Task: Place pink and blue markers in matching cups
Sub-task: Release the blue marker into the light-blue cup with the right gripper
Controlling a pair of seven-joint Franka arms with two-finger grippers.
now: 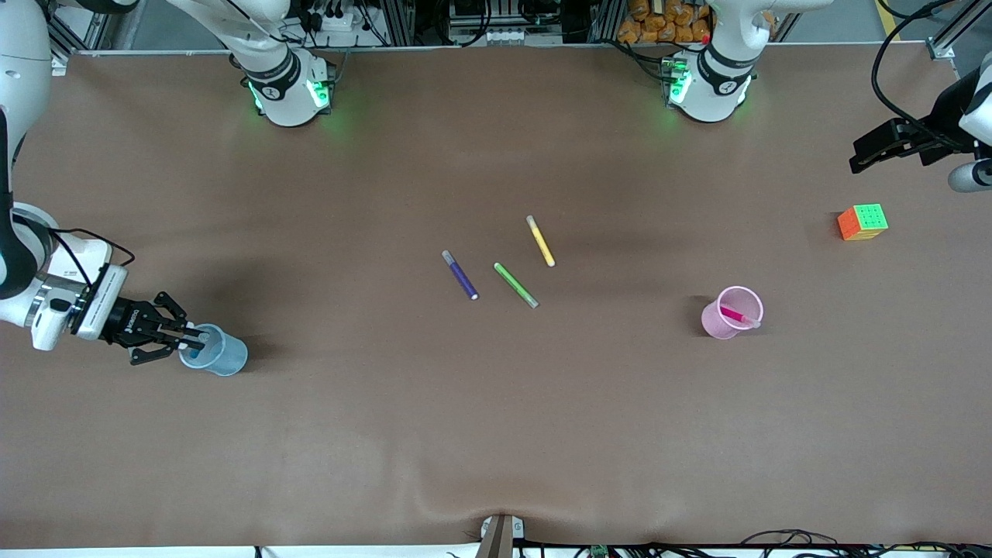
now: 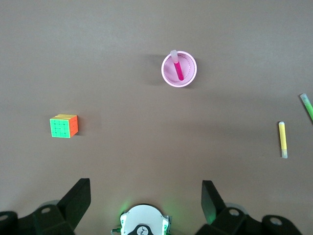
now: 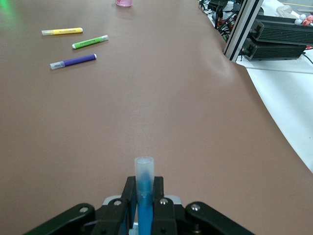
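Next, I let go of the blue marker with my right gripper inside the light blue cup point(image 1: 210, 352), so that it is left leaning against the cup's inside.
My right gripper point(image 1: 198, 337) is shut on the blue marker point(image 3: 144, 182), its pale cap sticking out past the fingers. The gripper sits at the mouth of the light blue cup point(image 1: 221, 353), which stands at the right arm's end of the table, and the marker's lower end dips inside it. The pink marker point(image 1: 736, 315) leans inside the pink cup point(image 1: 717, 322) toward the left arm's end; both show in the left wrist view, marker point(image 2: 178, 68) in cup point(image 2: 167, 79). My left gripper point(image 1: 860, 159) hangs open and empty above the table edge near a cube, fingers point(image 2: 78, 198) wide apart.
A purple pen point(image 1: 460, 275), a green pen point(image 1: 516, 285) and a yellow pen point(image 1: 540, 241) lie together mid-table. A colourful puzzle cube point(image 1: 862, 222) sits near the left arm's end. Cables and aluminium frames run along the table's edges.
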